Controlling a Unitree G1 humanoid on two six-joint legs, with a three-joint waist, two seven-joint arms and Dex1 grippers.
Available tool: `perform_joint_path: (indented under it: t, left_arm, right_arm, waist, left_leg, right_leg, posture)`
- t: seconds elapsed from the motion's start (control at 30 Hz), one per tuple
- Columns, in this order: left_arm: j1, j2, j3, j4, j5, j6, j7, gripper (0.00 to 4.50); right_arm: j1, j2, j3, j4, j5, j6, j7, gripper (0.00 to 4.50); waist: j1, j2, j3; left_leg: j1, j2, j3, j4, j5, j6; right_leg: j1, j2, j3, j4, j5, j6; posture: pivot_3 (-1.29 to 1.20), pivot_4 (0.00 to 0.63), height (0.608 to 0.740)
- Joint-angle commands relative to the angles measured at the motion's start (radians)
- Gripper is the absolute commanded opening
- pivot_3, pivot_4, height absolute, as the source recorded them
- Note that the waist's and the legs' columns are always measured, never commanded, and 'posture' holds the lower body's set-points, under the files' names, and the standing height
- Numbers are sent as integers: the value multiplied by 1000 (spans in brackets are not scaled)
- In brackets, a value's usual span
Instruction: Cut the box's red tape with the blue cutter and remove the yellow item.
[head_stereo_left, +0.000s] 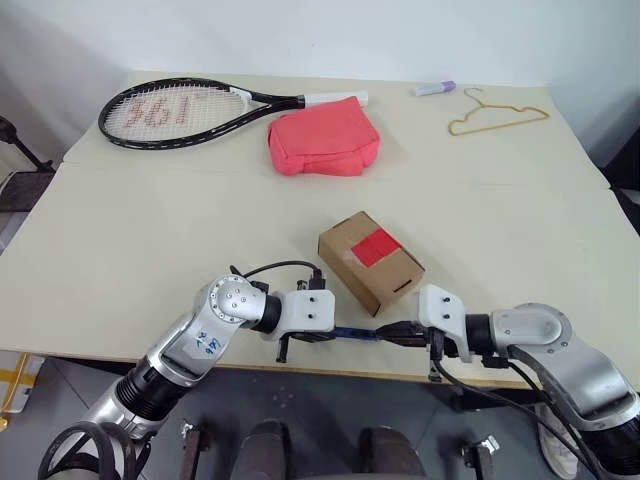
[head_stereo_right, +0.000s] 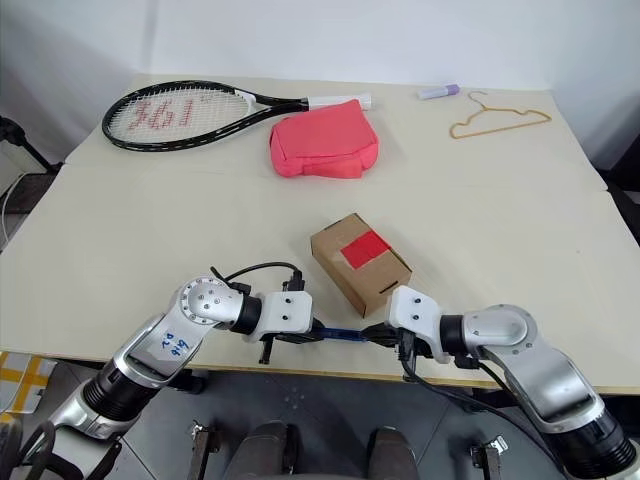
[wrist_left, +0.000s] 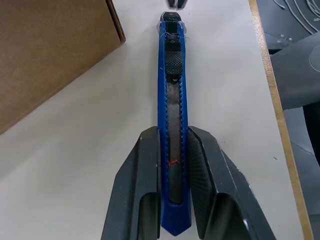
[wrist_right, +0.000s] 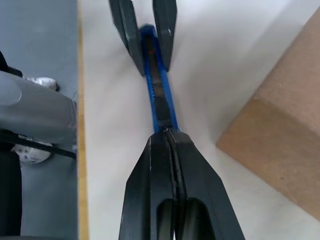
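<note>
The blue cutter's pointed end is in my left gripper, so my right gripper should back off, open and take the cutter's black end (wrist_left: 171, 19) before cutting the red tape.
The box (head_stereo_left: 370, 262), brown cardboard, sits closed near the table's front with the red tape (head_stereo_left: 376, 246) across its top. A wire hanger is at the back right of the table. Just in front of the box, the blue cutter (head_stereo_left: 355, 334) lies level between my two grippers, along the table's front edge. My left gripper (wrist_left: 172, 131) is shut on the cutter's (wrist_left: 171, 100) front half, the blade end. From the other side my right gripper (wrist_right: 167, 132) is shut, its tips meeting the cutter's (wrist_right: 160, 97) rear end. It does not pinch the cutter there.
A tennis racket (head_stereo_left: 180, 110), a pink-red fabric pouch (head_stereo_left: 323, 138), a lilac marker (head_stereo_left: 435, 89) and the wire hanger (head_stereo_left: 495, 118) lie at the back of the table. The table's front edge (head_stereo_left: 300, 368) runs just below the grippers.
</note>
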Motion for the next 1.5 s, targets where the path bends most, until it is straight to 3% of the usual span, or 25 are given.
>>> perform_joint_path:
  t: [0.03, 0.7, 0.87, 0.9, 1.03, 1.13, 1.27, 1.37, 1.5]
  left_arm:
    - [17, 16, -30, 19, 11, 10, -9, 427]
    - [-9, 9, -23, 48, 8, 6, -2, 427]
    - [4, 24, -9, 47, 7, -3, -1, 427]
    - [27, 29, 19, 51, -7, -48, 11, 427]
    - [134, 24, 150, 83, -85, -409, 54, 427]
    - [190, 29, 220, 104, -101, -572, 91, 427]
    - [203, 21, 248, 105, -135, -672, 87, 427]
    - [186, 7, 246, 110, -139, -696, 87, 427]
    - [168, -3, 228, 108, -131, -708, 83, 427]
  right_arm:
    - [-24, 16, 11, 15, -14, -9, -3, 39]
    - [-81, 129, 118, 49, -70, 2, -13, 39]
    - [-62, 105, 35, -4, 11, 62, -1, 39]
    - [-42, 98, -61, -47, 119, 163, -13, 39]
    - [4, 89, -321, -156, 423, 402, -81, 937]
    - [36, 61, -459, -174, 665, 688, -202, 1997]
    - [32, 72, -548, -122, 921, 950, -439, 3360]
    - [6, 106, -506, -64, 1146, 945, -672, 4346]
    - [-26, 124, -363, -10, 1450, 767, -988, 4346]
  waist:
    - [0, 0, 0]
    - [-1, 0, 0]
    - [-1, 0, 0]
    - [0, 0, 0]
    - [-5, 0, 0]
    - [-2, 0, 0]
    - [2, 0, 0]
    - [0, 0, 0]
    - [-5, 1, 1]
  left_leg:
    - [0, 0, 0, 0, 0, 0]
    - [0, 0, 0, 1, 0, 0]
    - [0, 0, 0, 1, 0, 0]
    - [0, 0, 0, 1, 0, 0]
    - [0, 1, -1, 0, 0, 0]
    - [0, 1, -2, 0, 0, 0]
    - [-1, 0, -2, 1, -1, 1]
    - [-2, 0, -2, 0, -1, 1]
    - [-2, 0, -1, 0, -1, 1]
  right_leg:
    - [0, 0, 0, 0, 0, 0]
    - [0, 0, 0, 2, 0, 0]
    - [0, 0, 0, 2, 0, 0]
    - [0, 0, 0, 2, 0, 0]
    - [0, 0, 0, 2, 0, 0]
    - [-1, 0, -1, 4, 0, 0]
    - [-1, -1, 0, 3, 0, 0]
    - [-1, -1, 0, 2, 0, 0]
    - [-3, -1, 0, 5, 0, 0]
  posture:
    - [0, 150, 740]
    - [0, 150, 740]
    - [0, 150, 740]
    - [0, 150, 740]
    - [0, 150, 740]
    - [0, 150, 740]
    - [0, 150, 740]
    - [0, 150, 740]
    - [0, 150, 740]
